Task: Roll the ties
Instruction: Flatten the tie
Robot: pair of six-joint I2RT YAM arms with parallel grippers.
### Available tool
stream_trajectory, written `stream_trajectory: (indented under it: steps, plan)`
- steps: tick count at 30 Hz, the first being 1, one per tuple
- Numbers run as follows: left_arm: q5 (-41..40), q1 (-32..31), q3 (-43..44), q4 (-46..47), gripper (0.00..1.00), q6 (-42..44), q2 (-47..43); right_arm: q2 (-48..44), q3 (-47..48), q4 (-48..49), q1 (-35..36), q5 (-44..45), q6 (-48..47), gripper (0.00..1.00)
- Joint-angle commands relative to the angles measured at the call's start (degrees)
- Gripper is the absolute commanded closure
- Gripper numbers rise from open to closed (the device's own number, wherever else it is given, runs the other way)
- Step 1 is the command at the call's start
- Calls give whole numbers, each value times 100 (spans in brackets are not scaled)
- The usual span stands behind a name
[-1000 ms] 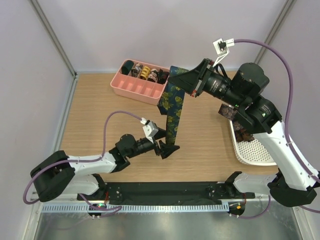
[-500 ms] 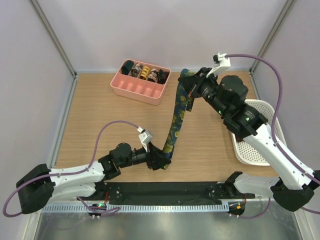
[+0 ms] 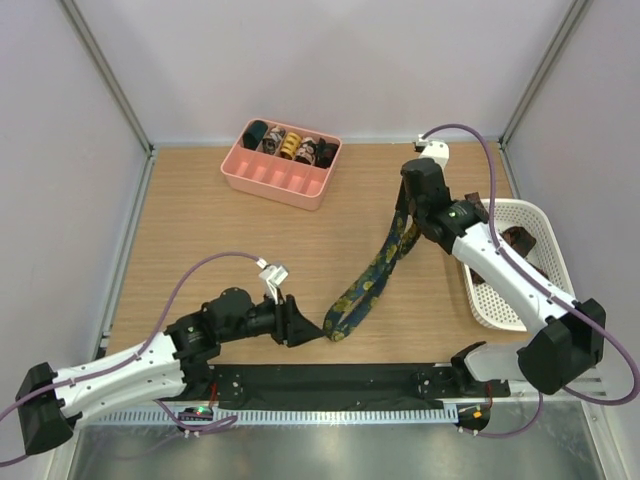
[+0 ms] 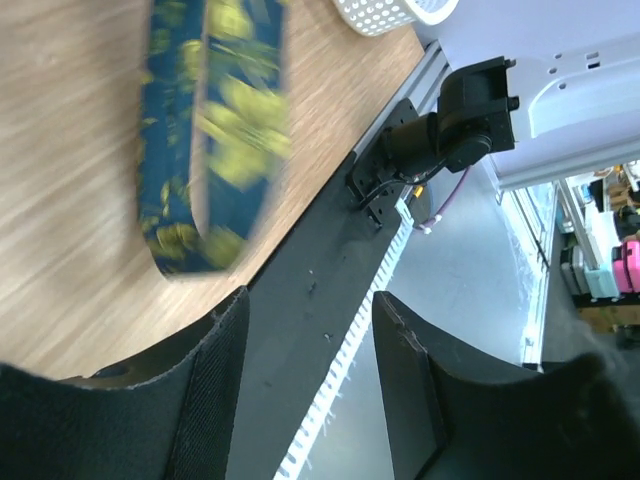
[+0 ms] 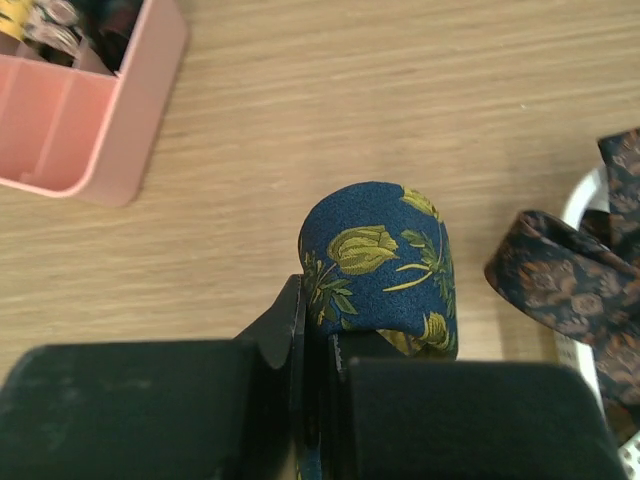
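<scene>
Next, my right gripper lets go of the navy tie's upper part on the bare wood (image 3: pixel 392 199) (image 5: pixel 355 115) between the pink tray and white basket.
A navy tie (image 3: pixel 371 279) with yellow-green print slants from my right gripper (image 3: pixel 408 214) down to the table near the front edge. The right gripper (image 5: pixel 318 320) is shut on the tie's upper part, and the fabric (image 5: pixel 385 255) bulges over its fingers. The tie's lower end (image 4: pixel 222 125) is doubled over and lies on the wood. My left gripper (image 3: pixel 302 327) sits just left of that end, apart from it. In the left wrist view the left gripper (image 4: pixel 310 300) is open with nothing between its jaws.
A pink tray (image 3: pixel 272 180) at the back holds several rolled ties (image 3: pixel 290 146). A white basket (image 3: pixel 536 222) at the right holds dark brown-patterned ties (image 5: pixel 562 282). The black rail (image 3: pixel 340 382) runs along the near edge.
The right arm has swung right and lowered, laying the tie at a slant with its end on the table. The left arm has drawn back toward the near edge and its jaws have narrowed.
</scene>
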Motion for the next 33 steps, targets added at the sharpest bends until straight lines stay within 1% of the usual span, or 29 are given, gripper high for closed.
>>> stream_trajectory:
  steps: [1,3,4,5,6,7,8,10,11,12,13,15,16,21,22,24,25,28,29,30,31,32,33]
  plan:
    - [163,-19,-140,-493,45,-637,-180,-45,660,-1025,51,591,21,99]
    - [23,-19,-184,-536,40,-619,-251,-45,774,-1412,113,651,30,99]
    - [-64,-10,-193,-597,38,-619,-268,-2,1053,-2006,252,1148,91,99]
    - [-109,-19,-201,-685,36,-611,-269,190,1213,-2291,323,1361,83,99]
    - [-109,-19,-202,-712,30,-593,-260,297,1362,-2546,341,1459,83,99]
    - [-109,-19,-184,-791,27,-558,-242,428,1607,-2896,359,1478,126,99]
    - [-118,-19,-184,-817,22,-514,-225,612,1653,-2926,359,1365,83,99]
    - [-214,-19,-158,-861,18,-269,-216,876,1758,-2873,359,1206,-49,96]
    - [-328,-19,-97,-957,17,-163,-190,1069,1890,-2995,350,1301,-67,97]
    - [-503,-19,-53,-1011,16,20,-146,1567,2039,-3127,359,1328,-75,96]
    - [-566,-19,-17,-1020,15,344,-102,1816,2354,-3398,368,1320,-102,96]
    - [-741,-28,149,-1020,14,645,116,2317,2654,-3637,376,1363,-146,97]
    - [-925,-54,211,-968,14,942,205,2711,2847,-3734,385,1390,-172,96]
    - [-1322,-116,807,-783,9,1647,952,3548,3331,-3691,368,1513,-400,96]
    - [-1270,-142,896,-678,9,1727,1240,3932,3733,-3865,368,1539,-435,95]
    - [-1208,-212,1063,-546,9,1964,1540,4470,4296,-4173,368,1636,-532,95]
    - [-1034,-334,1195,-380,9,2026,1794,4986,4891,-4540,368,1732,-550,95]
    - [-1040,-616,1406,-37,9,2342,2182,5526,5571,-4807,368,1820,-629,92]
    - [-1136,-878,1459,8,9,2421,2418,5632,5600,-4729,376,1786,-655,90]
    - [-1364,-1002,1503,35,9,2561,2517,5650,5591,-4624,377,1646,-690,66]
    - [-1462,-1125,1556,122,8,2632,2622,5641,5556,-4422,377,1506,-760,51]
    - [-1558,-1257,1643,166,6,2685,2788,5633,5539,-4342,342,1174,-778,42]
    - [-1751,-1458,1696,201,5,2738,2894,5554,5521,-4272,315,1014,-770,41]
